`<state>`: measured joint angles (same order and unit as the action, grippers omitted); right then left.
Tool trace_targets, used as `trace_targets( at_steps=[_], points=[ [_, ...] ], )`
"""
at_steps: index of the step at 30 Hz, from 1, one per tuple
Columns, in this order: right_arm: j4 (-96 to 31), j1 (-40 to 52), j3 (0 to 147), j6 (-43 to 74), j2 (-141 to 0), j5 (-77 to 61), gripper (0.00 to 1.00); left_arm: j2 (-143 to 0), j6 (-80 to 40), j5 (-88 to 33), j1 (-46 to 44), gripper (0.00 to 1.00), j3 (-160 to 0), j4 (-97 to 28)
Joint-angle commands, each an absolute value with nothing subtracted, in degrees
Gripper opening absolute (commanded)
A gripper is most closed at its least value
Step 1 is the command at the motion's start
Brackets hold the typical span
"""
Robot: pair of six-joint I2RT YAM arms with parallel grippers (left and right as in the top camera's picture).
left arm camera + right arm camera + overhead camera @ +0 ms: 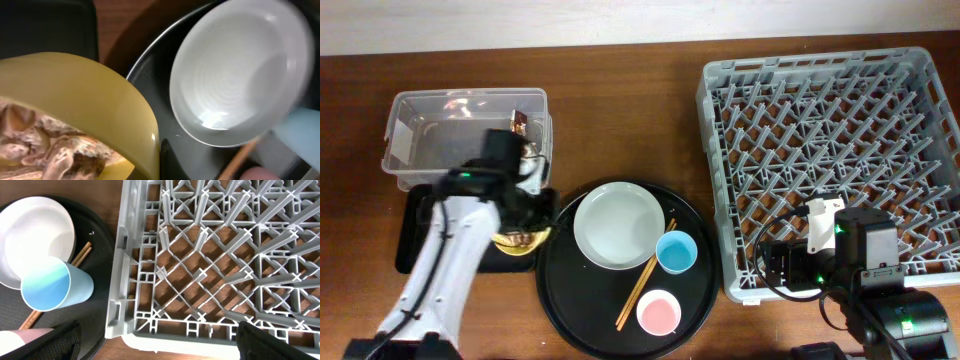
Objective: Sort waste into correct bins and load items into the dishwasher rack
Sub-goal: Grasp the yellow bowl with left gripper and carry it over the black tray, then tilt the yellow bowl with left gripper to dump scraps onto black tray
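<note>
The robot's left gripper will release the small yellow bowl, now held over the shallow black tray, on the pale plate (606, 211) (223, 52), toward the side facing the clear tub.
My left gripper (527, 222) is shut on the rim of the small yellow bowl (518, 241), which it holds over the right end of the shallow black tray (418, 228). In the left wrist view the bowl (100, 95) holds brownish food scraps (50, 147). The clear tub (465, 135) holds a shiny brown-gold wrapper (520, 121). The pale plate (618, 226), blue cup (676, 252), pink cup (658, 312) and chopsticks (645, 280) lie on the round black tray (560, 300). My right gripper (155, 347) is open and empty over the front left corner of the grey rack (830, 150). White tissue shows in the clear tub, partly behind my left arm.
The round black tray touches the shallow black tray on its left and nearly reaches the rack on its right. In the right wrist view the blue cup (55, 287) stands upright beside the plate (35, 235). Bare wooden table lies between the tub and the rack.
</note>
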<state>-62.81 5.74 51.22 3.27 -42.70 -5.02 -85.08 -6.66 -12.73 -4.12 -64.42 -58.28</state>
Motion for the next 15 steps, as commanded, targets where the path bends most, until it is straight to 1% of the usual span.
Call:
trace_targets(
  at_steps=[1,4,7,9,13,15],
  points=[
    [-62.67,5.93,52.05,3.88,-42.54,-5.32,0.99,-84.20,8.64,-34.76,8.19,0.00,-64.84,-57.43],
    [-62.63,5.93,52.05,3.88,-42.54,-5.32,0.99,-85.08,17.87,-49.89,19.49,0.00,-62.61,-57.01],
    [-62.63,5.93,52.05,3.88,-42.54,-5.32,0.99,-89.06,22.04,-59.51,26.37,0.00,-61.60,-57.06],
    [-62.65,5.93,52.05,3.88,-42.54,-5.34,0.99,-92.99,22.90,-65.41,29.65,0.00,-61.60,-57.04],
    [-62.65,5.93,52.05,3.88,-42.54,-5.32,0.99,-101.32,23.70,-73.25,33.41,0.00,-61.60,-57.25],
    [-62.65,5.93,52.05,3.88,-42.54,-5.32,0.99,-103.15,23.70,-75.92,34.48,0.00,-61.60,-57.30]
  ],
)
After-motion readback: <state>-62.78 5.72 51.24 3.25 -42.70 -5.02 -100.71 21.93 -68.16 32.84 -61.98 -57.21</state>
